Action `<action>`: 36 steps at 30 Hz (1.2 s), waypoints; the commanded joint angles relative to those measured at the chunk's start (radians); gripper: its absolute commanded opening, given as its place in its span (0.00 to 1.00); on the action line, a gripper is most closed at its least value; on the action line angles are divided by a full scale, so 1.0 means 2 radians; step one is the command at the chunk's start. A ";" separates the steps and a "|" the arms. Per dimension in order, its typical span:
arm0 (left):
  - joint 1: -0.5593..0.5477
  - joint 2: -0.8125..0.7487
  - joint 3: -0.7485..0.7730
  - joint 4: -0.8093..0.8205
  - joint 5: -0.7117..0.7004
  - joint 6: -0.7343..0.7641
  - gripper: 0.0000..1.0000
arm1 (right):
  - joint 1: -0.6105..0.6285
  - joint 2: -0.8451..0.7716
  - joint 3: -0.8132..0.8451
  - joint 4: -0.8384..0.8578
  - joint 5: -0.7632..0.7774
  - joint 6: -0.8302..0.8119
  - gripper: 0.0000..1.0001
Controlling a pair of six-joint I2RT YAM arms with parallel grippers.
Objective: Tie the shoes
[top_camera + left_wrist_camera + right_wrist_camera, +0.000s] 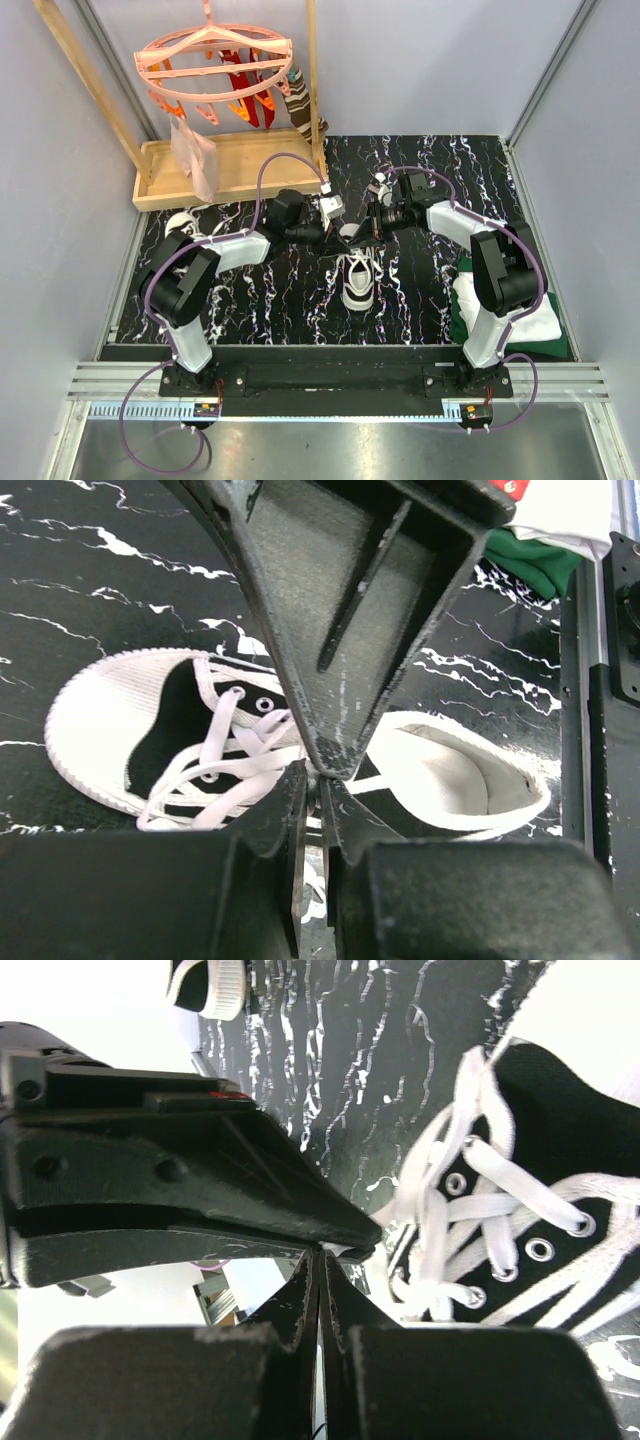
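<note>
The fingers of my right gripper have only a sliver of white lace, so that gripper should open and grab more lace [350, 1252] next to my left gripper's fingers.
One black sneaker [358, 280] with a white toe cap lies mid-table, toe towards the back. It also shows in the left wrist view [110, 720] and the right wrist view [560, 1110]. Its white laces [240, 755] lie loose over the eyelets [440, 1190]. My left gripper [340, 234] and right gripper [364, 231] meet tip to tip just above the shoe's laces, near its middle. The left gripper [318, 780] is shut on a lace strand. The right gripper [322, 1252] is shut with a bit of white lace at its tips. The second sneaker [183, 222] lies at the far left, partly behind the left arm.
A wooden tray [235, 180] with a post stands at the back left, under a pink round clip hanger [215, 60] with a striped sock [300, 105] and a pale cloth. A folded white-and-green cloth [520, 320] lies at the right edge by the right arm.
</note>
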 commanded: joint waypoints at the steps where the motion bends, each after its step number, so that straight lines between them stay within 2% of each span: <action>1: -0.003 -0.019 -0.002 0.047 0.021 0.002 0.07 | -0.001 -0.016 -0.008 0.018 0.019 0.000 0.00; 8: -0.002 -0.018 0.001 0.051 0.023 0.000 0.03 | -0.004 -0.023 -0.008 0.019 0.023 -0.002 0.01; 9: -0.002 -0.017 0.002 0.050 0.023 -0.001 0.03 | -0.004 -0.022 -0.008 0.019 0.024 0.000 0.15; 13: -0.002 -0.017 0.003 0.050 0.023 -0.001 0.03 | -0.004 -0.021 -0.007 0.019 0.029 0.004 0.25; 36: -0.003 -0.011 0.011 0.042 0.022 0.002 0.03 | -0.003 -0.014 -0.009 0.047 0.003 0.041 0.28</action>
